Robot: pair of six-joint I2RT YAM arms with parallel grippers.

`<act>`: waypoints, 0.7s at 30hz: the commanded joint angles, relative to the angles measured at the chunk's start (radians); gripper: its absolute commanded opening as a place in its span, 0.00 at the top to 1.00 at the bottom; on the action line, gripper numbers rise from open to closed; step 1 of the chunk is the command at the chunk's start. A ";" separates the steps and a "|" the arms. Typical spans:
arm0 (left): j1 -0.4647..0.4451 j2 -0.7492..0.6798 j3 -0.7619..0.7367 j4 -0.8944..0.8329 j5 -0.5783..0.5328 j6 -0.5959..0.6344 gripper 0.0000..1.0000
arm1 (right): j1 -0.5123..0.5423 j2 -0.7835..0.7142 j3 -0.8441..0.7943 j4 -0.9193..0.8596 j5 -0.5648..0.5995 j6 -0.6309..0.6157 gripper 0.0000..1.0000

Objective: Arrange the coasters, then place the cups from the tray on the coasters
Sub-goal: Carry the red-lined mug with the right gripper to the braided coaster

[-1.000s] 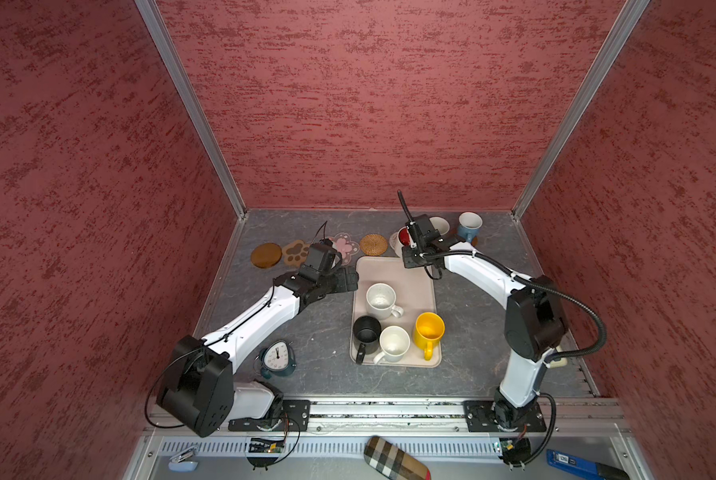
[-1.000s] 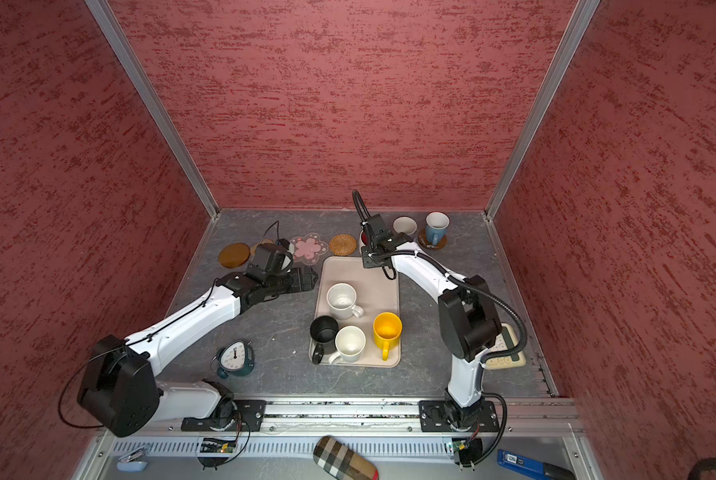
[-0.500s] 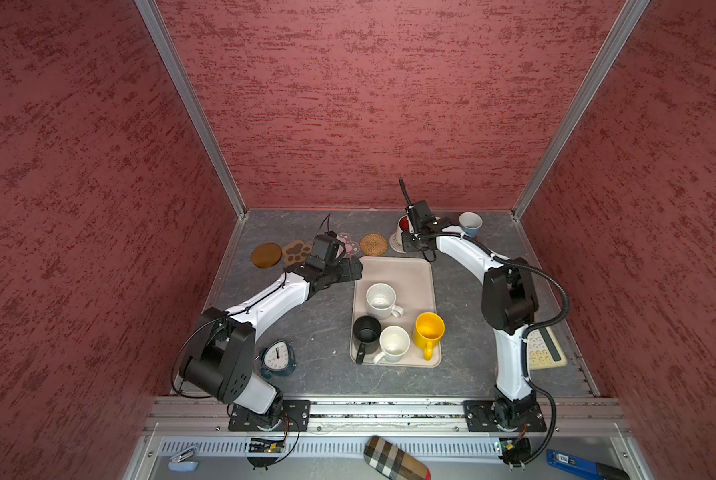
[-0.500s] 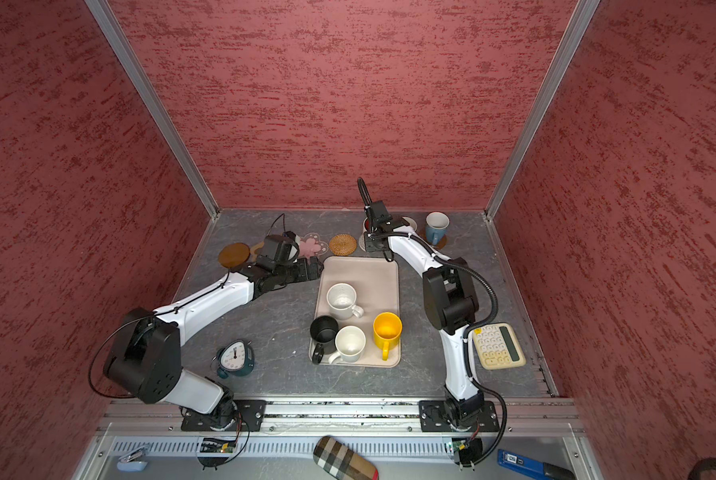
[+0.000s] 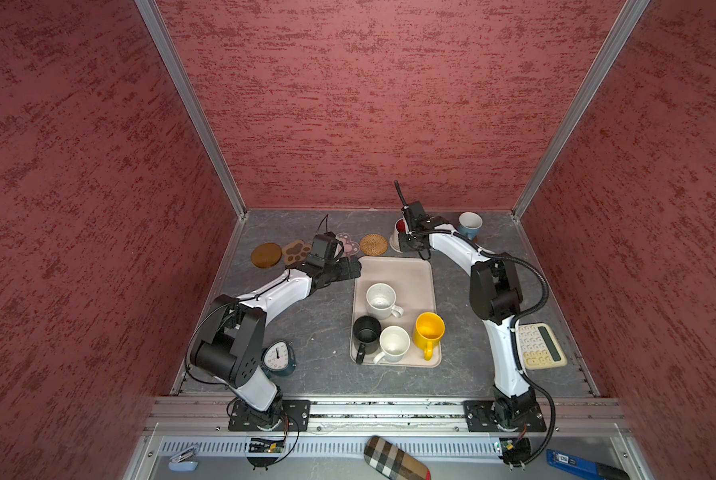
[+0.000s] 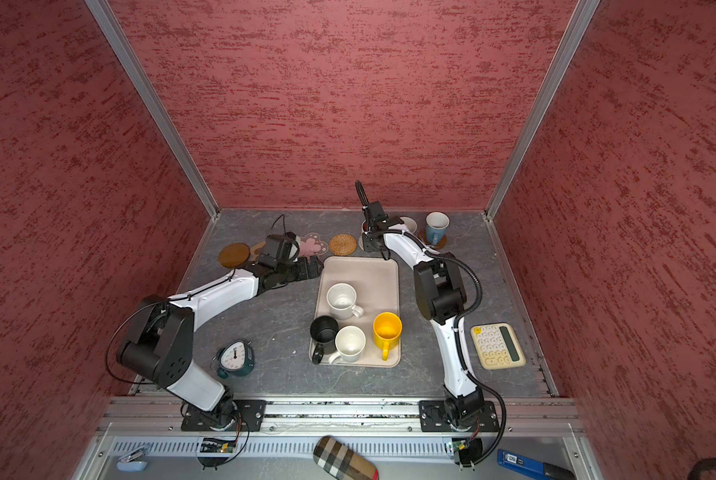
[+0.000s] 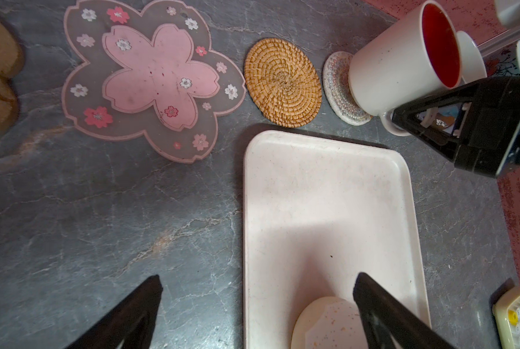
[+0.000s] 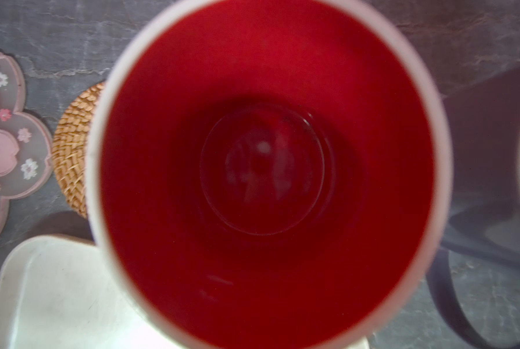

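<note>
My right gripper is going to release the white cup with red inside on the whitish woven coaster (image 5: 402,240), next to the rattan coaster.
My right gripper (image 5: 407,244) is shut on the handle of the white cup with red inside (image 7: 403,60), which is over the whitish woven coaster (image 7: 338,90). I cannot tell whether it rests on it. That cup's red inside (image 8: 267,166) fills the right wrist view and hides the jaws. My left gripper (image 7: 257,281) is open and empty over the far left edge of the beige tray (image 5: 418,274). On the tray stand two white cups (image 5: 380,300) (image 5: 394,343), a black cup (image 5: 366,330) and a yellow cup (image 5: 429,330).
Along the back lie a brown disc (image 5: 266,255), a paw coaster (image 5: 298,251), a pink flower coaster (image 7: 153,78) and a rattan coaster (image 7: 282,81). A light blue cup (image 5: 469,224) and a greyish cup (image 6: 408,224) stand at the back right. Calculator (image 5: 540,345) right, clock (image 5: 279,357) front left.
The right arm has carried the red-inside cup slightly back over the whitish woven coaster. The left arm has reached slightly further towards the tray corner, gripper still open.
</note>
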 commanded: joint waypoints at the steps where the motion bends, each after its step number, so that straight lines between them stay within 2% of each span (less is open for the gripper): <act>1: 0.010 0.015 0.000 0.030 0.015 0.012 0.00 | -0.015 -0.006 0.062 0.044 -0.010 -0.013 0.97; 21: 0.015 0.029 -0.004 0.031 0.019 0.009 0.00 | -0.020 0.024 0.087 0.045 -0.042 -0.011 0.96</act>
